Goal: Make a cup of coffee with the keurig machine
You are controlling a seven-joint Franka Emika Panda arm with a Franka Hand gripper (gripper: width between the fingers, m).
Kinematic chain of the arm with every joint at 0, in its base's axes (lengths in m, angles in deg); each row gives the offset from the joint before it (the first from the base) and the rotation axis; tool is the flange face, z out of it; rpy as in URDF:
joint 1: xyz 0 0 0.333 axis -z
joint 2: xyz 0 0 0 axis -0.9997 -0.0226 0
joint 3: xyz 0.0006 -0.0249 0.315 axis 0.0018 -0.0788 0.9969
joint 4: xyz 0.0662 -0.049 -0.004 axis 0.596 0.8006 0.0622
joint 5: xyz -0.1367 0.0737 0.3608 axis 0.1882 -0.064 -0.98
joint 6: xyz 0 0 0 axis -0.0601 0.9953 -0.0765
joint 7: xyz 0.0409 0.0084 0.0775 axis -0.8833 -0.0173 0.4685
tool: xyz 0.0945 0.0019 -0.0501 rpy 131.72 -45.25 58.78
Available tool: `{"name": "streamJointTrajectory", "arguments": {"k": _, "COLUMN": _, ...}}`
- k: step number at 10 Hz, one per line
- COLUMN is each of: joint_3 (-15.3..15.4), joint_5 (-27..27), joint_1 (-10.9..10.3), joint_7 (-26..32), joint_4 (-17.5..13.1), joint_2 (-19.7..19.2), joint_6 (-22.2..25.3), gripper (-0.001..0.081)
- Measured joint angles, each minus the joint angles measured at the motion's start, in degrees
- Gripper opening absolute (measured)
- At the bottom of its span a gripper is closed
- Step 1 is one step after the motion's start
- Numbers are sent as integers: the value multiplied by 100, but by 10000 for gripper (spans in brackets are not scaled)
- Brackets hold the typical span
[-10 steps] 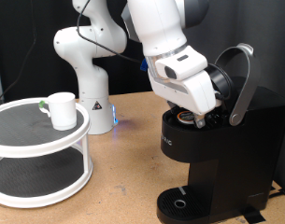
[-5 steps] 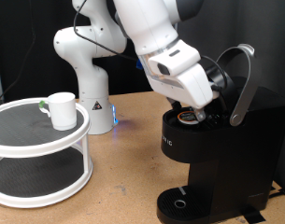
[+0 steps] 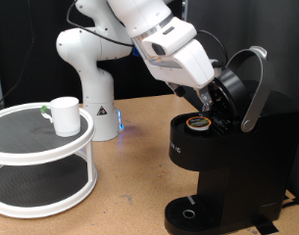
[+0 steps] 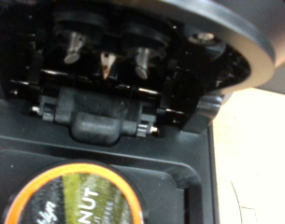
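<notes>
The robot's gripper will next move to the top (image 3: 257,50) of the keurig machine's raised silver-grey handle and close there, because the pod is already inside.
The black keurig machine (image 3: 232,166) stands at the exterior view's right with its lid raised by the silver-grey handle (image 3: 255,88). A coffee pod (image 3: 198,122) sits in the open chamber. My gripper (image 3: 209,102) hovers just above the chamber, apart from the pod, and nothing shows between its fingers. In the wrist view I see the pod's orange-rimmed top (image 4: 81,201) and the lid's underside with its needle (image 4: 106,63); no fingers show there. The white cup (image 3: 64,115) stands on the top tier of a round rack at the left.
The white two-tier round rack (image 3: 41,162) stands at the exterior view's left on the wooden table (image 3: 129,191). The white arm base (image 3: 90,73) is behind it. The machine's round drip tray (image 3: 188,212) holds nothing.
My gripper has risen up and to the exterior view's left, away from the chamber. The pod stays seated in the machine. The cup has not moved.
</notes>
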Motion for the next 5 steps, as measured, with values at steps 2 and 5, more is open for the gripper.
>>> {"name": "streamJointTrajectory", "arguments": {"k": 2, "joint_3": -72, "joint_5": -80, "joint_1": 9, "joint_7": -1, "joint_4": -18, "joint_2": 18, "joint_6": 216, "gripper": 803}}
{"name": "streamJointTrajectory", "arguments": {"k": 5, "joint_3": -405, "joint_5": -378, "joint_1": 143, "joint_7": -207, "joint_4": -267, "joint_2": 191, "joint_6": 988, "gripper": 803}}
